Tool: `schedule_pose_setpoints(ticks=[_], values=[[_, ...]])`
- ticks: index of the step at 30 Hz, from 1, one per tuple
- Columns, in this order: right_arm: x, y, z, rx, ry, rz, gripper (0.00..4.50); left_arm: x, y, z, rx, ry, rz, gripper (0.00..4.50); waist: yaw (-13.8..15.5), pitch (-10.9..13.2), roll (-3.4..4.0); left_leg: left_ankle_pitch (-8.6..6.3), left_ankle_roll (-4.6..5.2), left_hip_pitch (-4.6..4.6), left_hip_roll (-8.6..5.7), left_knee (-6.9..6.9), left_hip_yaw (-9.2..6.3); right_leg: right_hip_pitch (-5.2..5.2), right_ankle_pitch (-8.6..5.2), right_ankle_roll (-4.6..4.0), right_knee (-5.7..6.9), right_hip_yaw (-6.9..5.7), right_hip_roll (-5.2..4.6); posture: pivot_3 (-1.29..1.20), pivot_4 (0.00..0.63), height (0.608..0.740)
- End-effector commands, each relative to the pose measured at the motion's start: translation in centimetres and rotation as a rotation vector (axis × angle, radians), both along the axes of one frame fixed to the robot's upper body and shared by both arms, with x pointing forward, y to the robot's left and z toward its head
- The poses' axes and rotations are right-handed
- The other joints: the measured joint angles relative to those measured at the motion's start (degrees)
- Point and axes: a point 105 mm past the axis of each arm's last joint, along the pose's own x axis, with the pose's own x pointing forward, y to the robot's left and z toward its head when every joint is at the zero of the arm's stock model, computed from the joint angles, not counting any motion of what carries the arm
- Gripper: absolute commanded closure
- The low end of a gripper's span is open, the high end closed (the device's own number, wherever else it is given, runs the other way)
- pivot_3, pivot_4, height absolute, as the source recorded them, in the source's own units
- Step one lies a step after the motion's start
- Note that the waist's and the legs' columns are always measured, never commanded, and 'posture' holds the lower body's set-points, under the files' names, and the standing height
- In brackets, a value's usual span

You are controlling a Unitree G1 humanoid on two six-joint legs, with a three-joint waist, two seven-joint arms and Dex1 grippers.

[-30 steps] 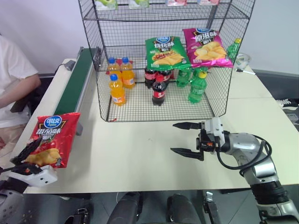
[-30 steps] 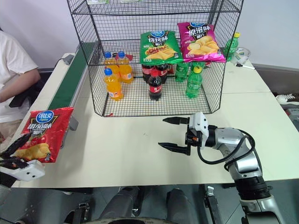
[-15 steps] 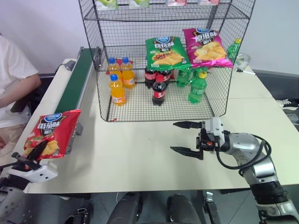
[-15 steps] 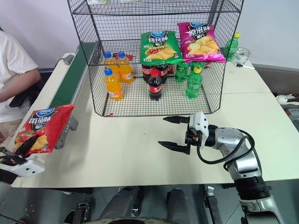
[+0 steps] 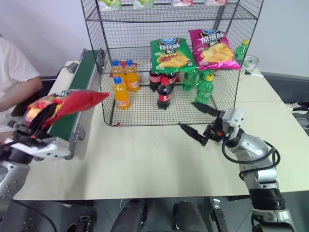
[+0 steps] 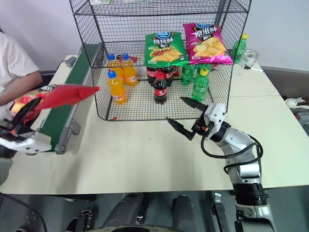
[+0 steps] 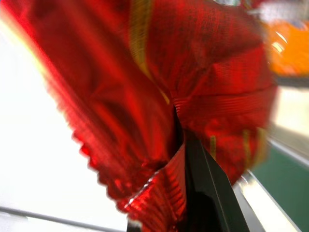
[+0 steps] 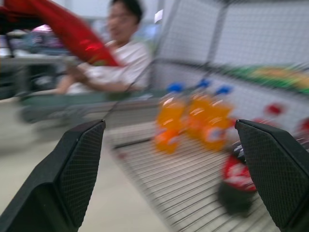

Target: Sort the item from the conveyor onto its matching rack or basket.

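Note:
The red crisp bag will go on the shelf (image 5: 124, 51) beside the green bag, above the orange bottles, when my left gripper lets go of it.
The red crisp bag (image 5: 72, 101) hangs tilted in the air over the near end of the dark-green conveyor (image 5: 79, 82), its top corner pointing toward the rack. My left gripper (image 5: 37, 121) is shut on the bag's lower end; in the left wrist view the crumpled red bag (image 7: 145, 96) folds around a black finger (image 7: 203, 183). The tall black wire rack (image 5: 96, 29) stands at the table's back. In front of the rack's lower tier my right gripper (image 5: 190, 117) is open and holds nothing.
On the rack's bottom tier stand orange bottles (image 5: 120, 92), cola bottles (image 5: 164, 94) and green bottles (image 5: 204, 90). A green bag (image 5: 171, 54) and a pink bag (image 5: 212, 48) lie on the shelf above. A person (image 5: 14, 82) sits at the far left beside the conveyor.
My left gripper closed on the red bag and lifted it up and to the right, tipping it over. My right gripper rose a little and turned toward the rack.

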Motion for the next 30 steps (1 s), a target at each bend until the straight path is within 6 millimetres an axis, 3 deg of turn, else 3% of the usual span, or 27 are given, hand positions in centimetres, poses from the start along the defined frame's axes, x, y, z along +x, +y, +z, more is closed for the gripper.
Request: schedule_pose_setpoints(ticks=[1, 7, 13, 18, 22, 24, 30], values=[[0.3, -0.5, 1.3, 0.018, -0.076, -0.083, 0.00, 1.8, -3.4, 1.7, -0.013, -0.053, -0.111, 4.44, 0.2, 0.0, 0.00, 0.01, 0.00, 0.01, -0.01, 0.00, -0.01, 0.00, 0.00, 0.00, 0.03, -0.01, 0.00, 0.00, 0.150, 0.740], [0.0, -0.5, 1.2, 0.008, -0.077, -0.109, 0.00, 5.9, -6.6, 3.9, -0.054, -0.137, -0.189, 4.44, -0.5, 0.0, 0.00, 0.09, -0.03, 0.05, -0.05, 0.01, 0.07, 0.11, 0.03, 0.05, 0.31, 0.16, 0.15, 0.00, 0.150, 0.740], [-0.3, -0.6, 1.1, -0.012, -0.080, -0.123, 0.00, 10.9, -7.5, 5.7, -0.098, -0.231, -0.125, 4.44, -0.2, 0.0, -0.01, 0.17, -0.14, 0.04, -0.02, 0.01, 0.03, 0.03, 0.03, 0.05, 0.47, 0.20, 0.28, 0.00, 0.150, 0.740], [-0.4, -0.8, 1.0, -0.022, -0.079, -0.132, 0.00, 14.7, -8.6, 5.0, -0.099, -0.244, -0.057, 4.44, -0.2, 0.0, -0.03, 0.18, -0.14, 0.03, -0.04, 0.04, 0.04, 0.05, 0.02, 0.07, 0.47, 0.20, 0.28, 0.00, 0.150, 0.740], [-0.4, -0.6, 1.0, -0.036, -0.078, -0.124, 0.00, 18.3, -8.8, 2.6, -0.135, -0.129, 0.056, 4.44, -0.2, 0.0, -0.05, 0.19, -0.14, 0.02, -0.05, 0.06, 0.03, 0.03, 0.02, 0.08, 0.52, 0.19, 0.30, 0.00, 0.150, 0.740], [-0.4, -0.6, 1.1, -0.033, -0.078, -0.124, 0.00, 19.2, -9.0, 1.8, -0.134, -0.094, 0.087, 4.44, -0.2, 0.0, -0.06, 0.19, -0.14, 0.00, -0.05, 0.07, 0.03, 0.02, 0.02, 0.09, 0.53, 0.19, 0.30, 0.00, 0.150, 0.740], [-0.4, -0.6, 1.0, -0.045, -0.073, -0.128, 0.00, 20.8, -8.4, 2.8, -0.242, -0.077, 0.180, 4.44, -0.5, 0.1, -0.19, 0.23, -0.19, -0.22, -0.04, 0.12, 0.00, -0.19, 0.02, 0.09, 0.59, 0.18, 0.32, 0.00, 0.150, 0.740]])
